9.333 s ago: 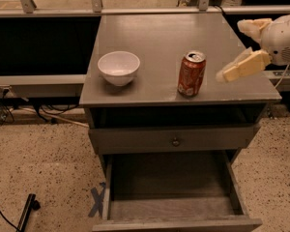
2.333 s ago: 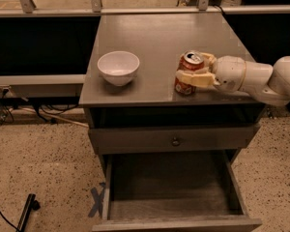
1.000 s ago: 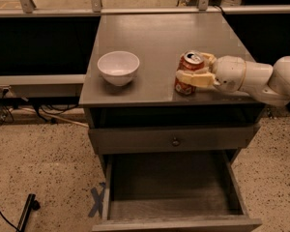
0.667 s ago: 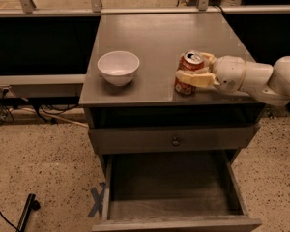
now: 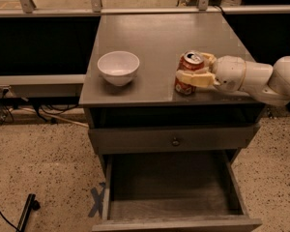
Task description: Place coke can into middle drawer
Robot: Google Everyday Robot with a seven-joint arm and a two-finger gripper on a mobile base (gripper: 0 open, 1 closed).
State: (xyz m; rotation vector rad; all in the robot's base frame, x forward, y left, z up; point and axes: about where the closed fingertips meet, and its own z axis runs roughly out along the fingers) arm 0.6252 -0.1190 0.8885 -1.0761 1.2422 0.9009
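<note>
I have my gripper low around the coke can, near the cabinet top, so next I open it, move up and grip the can's upper half (image 5: 191,61) before I lift it.
The red coke can (image 5: 187,70) stands upright on the grey cabinet top (image 5: 154,42), near its front right edge. My gripper (image 5: 193,70) reaches in from the right, and its cream fingers (image 5: 194,78) lie on both sides of the can, shut on it. The can still rests on the top. Below, the middle drawer (image 5: 169,187) is pulled out, and its grey wood-grain floor is bare.
A white bowl (image 5: 118,67) sits on the cabinet top to the left of the can. A shut drawer front with a small round knob (image 5: 175,141) is above the open drawer. A metal rail (image 5: 135,9) runs behind the cabinet. Speckled floor lies around.
Since 9.3 s ago my gripper has moved left from beside the can and closed on it. Over the last second nothing has visibly moved.
</note>
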